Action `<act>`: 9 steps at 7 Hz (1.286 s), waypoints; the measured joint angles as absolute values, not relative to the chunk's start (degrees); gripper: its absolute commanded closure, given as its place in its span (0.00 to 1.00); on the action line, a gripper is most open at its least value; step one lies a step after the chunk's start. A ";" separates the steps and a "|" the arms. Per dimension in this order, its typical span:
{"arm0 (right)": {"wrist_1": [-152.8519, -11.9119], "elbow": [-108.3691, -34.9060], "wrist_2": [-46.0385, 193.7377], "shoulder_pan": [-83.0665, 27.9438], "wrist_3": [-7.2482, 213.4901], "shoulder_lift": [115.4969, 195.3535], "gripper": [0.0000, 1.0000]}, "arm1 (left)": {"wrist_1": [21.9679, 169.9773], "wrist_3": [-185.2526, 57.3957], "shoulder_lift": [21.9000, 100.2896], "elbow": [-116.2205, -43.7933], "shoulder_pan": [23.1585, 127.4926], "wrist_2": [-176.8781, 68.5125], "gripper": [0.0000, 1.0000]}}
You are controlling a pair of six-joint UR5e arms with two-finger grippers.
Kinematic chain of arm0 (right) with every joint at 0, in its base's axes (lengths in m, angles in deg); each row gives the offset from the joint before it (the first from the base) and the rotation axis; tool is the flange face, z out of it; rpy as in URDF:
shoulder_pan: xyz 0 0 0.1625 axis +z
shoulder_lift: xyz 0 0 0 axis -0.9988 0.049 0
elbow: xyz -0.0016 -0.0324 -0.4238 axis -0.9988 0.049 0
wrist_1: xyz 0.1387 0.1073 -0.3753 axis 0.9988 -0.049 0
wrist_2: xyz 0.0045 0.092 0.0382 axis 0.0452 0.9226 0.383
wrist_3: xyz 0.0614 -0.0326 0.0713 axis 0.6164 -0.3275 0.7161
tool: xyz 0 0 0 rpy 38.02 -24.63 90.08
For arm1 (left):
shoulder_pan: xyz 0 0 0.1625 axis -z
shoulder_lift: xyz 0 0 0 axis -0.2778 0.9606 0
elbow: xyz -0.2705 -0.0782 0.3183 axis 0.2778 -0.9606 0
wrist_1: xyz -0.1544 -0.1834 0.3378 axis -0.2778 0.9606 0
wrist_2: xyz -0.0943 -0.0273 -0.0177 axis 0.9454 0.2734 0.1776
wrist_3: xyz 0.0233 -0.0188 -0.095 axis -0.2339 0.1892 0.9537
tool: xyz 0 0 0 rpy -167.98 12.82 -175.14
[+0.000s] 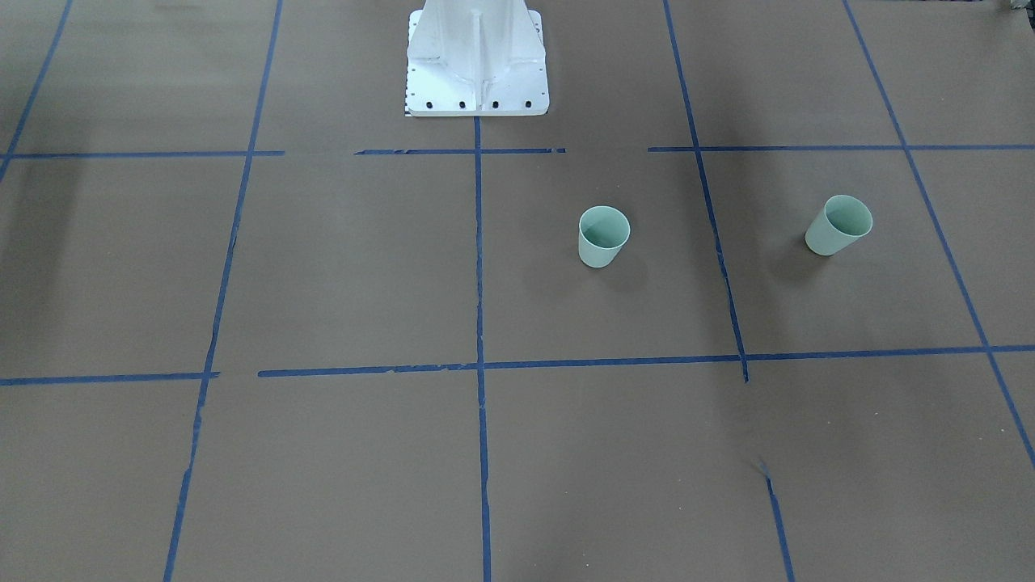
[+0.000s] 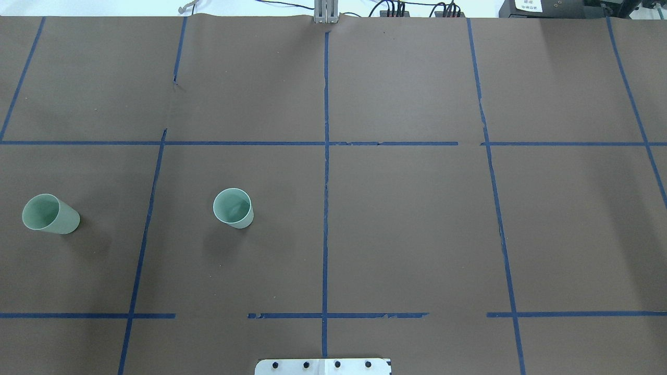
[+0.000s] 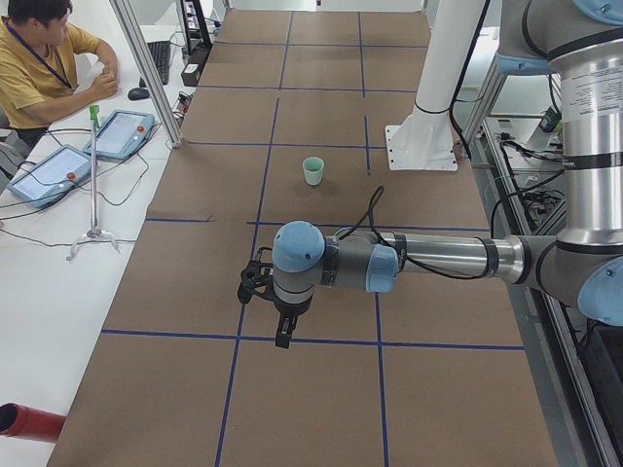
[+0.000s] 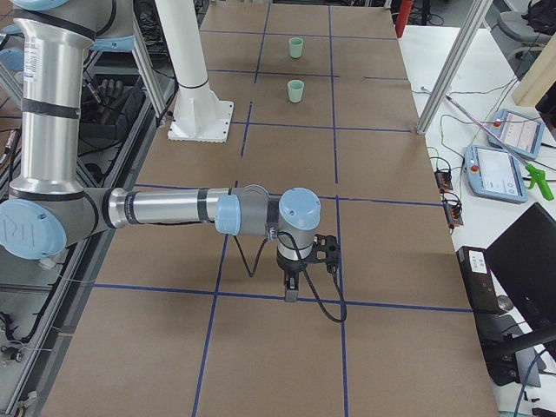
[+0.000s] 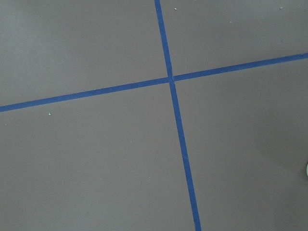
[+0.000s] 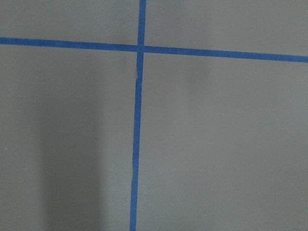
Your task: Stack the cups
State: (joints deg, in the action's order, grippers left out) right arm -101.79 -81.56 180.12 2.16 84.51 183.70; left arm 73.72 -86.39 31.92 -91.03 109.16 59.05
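My left gripper will grip the outer cup's rim (image 1: pixel 869 227), on the side that faces away from the cup closer to the centre line.
Two pale mint-green cups stand upright and apart on the brown table, on the robot's left half. One cup (image 1: pixel 604 237) (image 2: pixel 233 208) is nearer the centre line. The other cup (image 1: pixel 839 225) (image 2: pixel 50 214) is further out to the left. Both show small in the exterior right view (image 4: pixel 296 90) (image 4: pixel 296 47). The left gripper (image 3: pixel 282 336) shows only in the exterior left view, hanging over the table, and I cannot tell if it is open. The right gripper (image 4: pixel 291 291) shows only in the exterior right view, far from the cups, state unclear.
The white robot pedestal (image 1: pixel 477 56) stands at the table's robot side. Blue tape lines (image 2: pixel 325 208) divide the brown surface into a grid. An operator (image 3: pixel 39 58) sits at a side desk with tablets (image 3: pixel 122 133). Metal frame posts (image 4: pixel 447 65) stand by the edges.
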 measured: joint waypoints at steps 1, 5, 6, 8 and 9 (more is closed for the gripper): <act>-101.79 -81.56 180.12 2.16 84.51 183.70 0.00 | 73.73 -86.39 31.99 -91.07 108.96 59.03 0.00; -101.79 -81.56 180.12 2.17 84.51 183.74 0.00 | 73.73 -85.81 33.35 -91.24 107.43 59.19 0.00; -101.79 -81.56 180.11 2.17 84.51 183.72 0.00 | 73.92 -83.19 33.82 -91.30 105.26 59.22 0.00; -101.79 -81.56 180.12 2.15 84.51 183.71 0.00 | 82.13 -67.33 34.65 -91.54 96.70 59.13 0.00; -101.79 -81.56 180.11 2.15 84.51 183.70 0.00 | 88.86 -57.61 34.59 -91.33 91.58 58.85 0.00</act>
State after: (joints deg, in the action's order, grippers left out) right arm -101.79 -81.56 180.11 2.15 84.51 183.70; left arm 88.86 -57.61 34.59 -91.33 91.58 58.85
